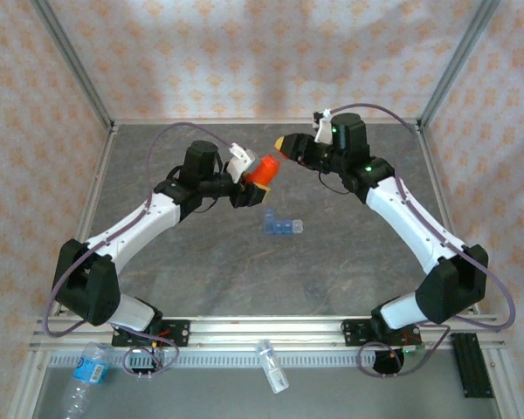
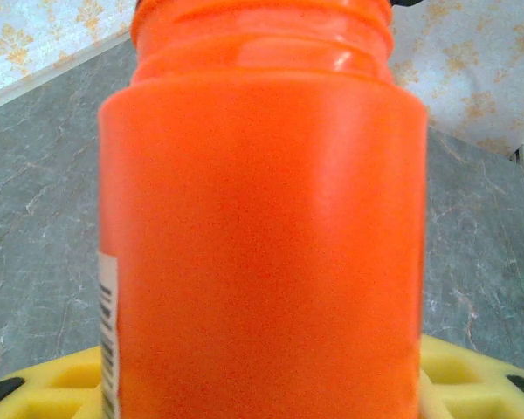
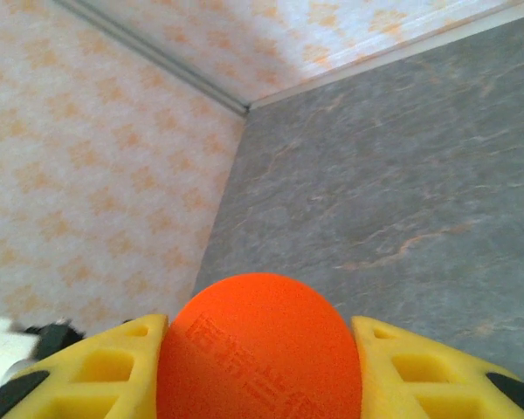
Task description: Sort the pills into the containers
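Note:
The robot's right gripper needs to put the round orange cap down on the grey table (image 1: pixel 331 210) beside the clear end of the blue compartment strip. The cap now hangs close behind the vial.
My left gripper (image 1: pixel 249 185) is shut on an orange cylindrical vial (image 1: pixel 262 172), held above the table's middle back. Up close, the vial (image 2: pixel 262 227) shows a threaded neck with no cap, and the yellow fingers (image 2: pixel 476 380) press its sides. My right gripper (image 1: pixel 286 144) hangs just right of and behind the vial, apart from it, shut on the round orange cap (image 3: pixel 260 336) between yellow fingers (image 3: pixel 79 375). The containers, a small blue compartment strip (image 1: pixel 281 226), lie on the grey table in front of both grippers. The pills are hidden.
A clear water bottle (image 1: pixel 86 371) lies at the near left, beyond the table's front rail. A small clear bottle (image 1: pixel 272 367) rests on the front rail's middle. Patterned walls and metal posts (image 1: pixel 74 65) enclose the grey table (image 1: pixel 210 271).

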